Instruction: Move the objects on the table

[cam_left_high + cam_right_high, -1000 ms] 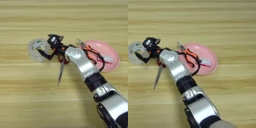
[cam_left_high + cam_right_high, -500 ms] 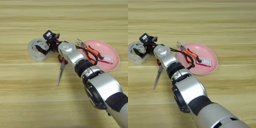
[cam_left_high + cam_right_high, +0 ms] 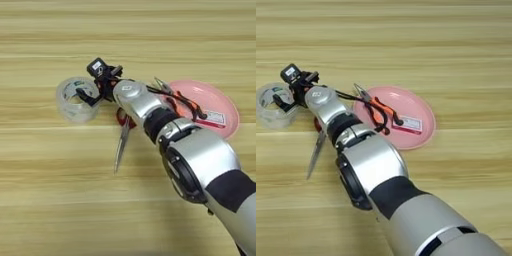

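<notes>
The robot's right gripper should close on the plate-side rim (image 3: 97, 93) of the clear tape roll, with one finger inside the roll's hole.
A clear tape roll (image 3: 75, 102) lies flat on the table (image 3: 125, 35) at the left. My right gripper (image 3: 91, 82) is at its right rim, open. One black finger dips into the roll's hole and the other stays outside the far right edge. Red-handled scissors (image 3: 121, 145) lie under my forearm, blades pointing toward the near edge. On the right stands a pink round plate (image 3: 225, 102). Orange-black pliers (image 3: 176, 99) rest across its left rim, and a small white-red box (image 3: 215, 118) lies in it. In the right eye view the roll (image 3: 271, 107) is at the far left edge.
My silver forearm (image 3: 200, 160) crosses the picture from the bottom right up to the roll and hides part of the scissors' handles and the plate's near left rim. Bare wood lies beyond the things and along the near left.
My arm has stretched slightly further left and toward the far edge, keeping the gripper at the tape roll's right rim. Roll, scissors, pliers and plate have not moved.
</notes>
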### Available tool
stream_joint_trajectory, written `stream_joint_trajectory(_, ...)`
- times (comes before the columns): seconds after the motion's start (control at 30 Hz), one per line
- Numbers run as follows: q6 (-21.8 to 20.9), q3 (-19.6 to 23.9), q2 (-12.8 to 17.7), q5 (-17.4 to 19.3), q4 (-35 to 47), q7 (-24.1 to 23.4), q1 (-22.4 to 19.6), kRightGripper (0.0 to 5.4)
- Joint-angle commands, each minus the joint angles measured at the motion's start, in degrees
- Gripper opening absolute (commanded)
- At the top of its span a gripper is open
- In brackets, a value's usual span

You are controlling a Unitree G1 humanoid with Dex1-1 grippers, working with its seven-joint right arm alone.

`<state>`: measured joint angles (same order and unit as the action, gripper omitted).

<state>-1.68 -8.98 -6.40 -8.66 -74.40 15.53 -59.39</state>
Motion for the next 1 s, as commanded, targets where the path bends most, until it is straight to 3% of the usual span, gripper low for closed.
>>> stream_joint_trajectory(0.03, 1.4, -1.9, 2.1, -3.1, 1.3, -0.4, -2.7, 5.36)
stream_joint_trajectory(0.53, 8.2, -5.2, 7.2, -5.4, 3.8, 8.3, 0.0, 5.36)
stream_joint_trajectory(0.73, 11.8, -6.7, 9.3, -5.5, 7.9, 12.1, 3.7, 5.36)
stream_joint_trajectory(1.0, 16.5, -9.1, 14.2, -6.3, 19.3, 16.5, 10.3, 5.36)
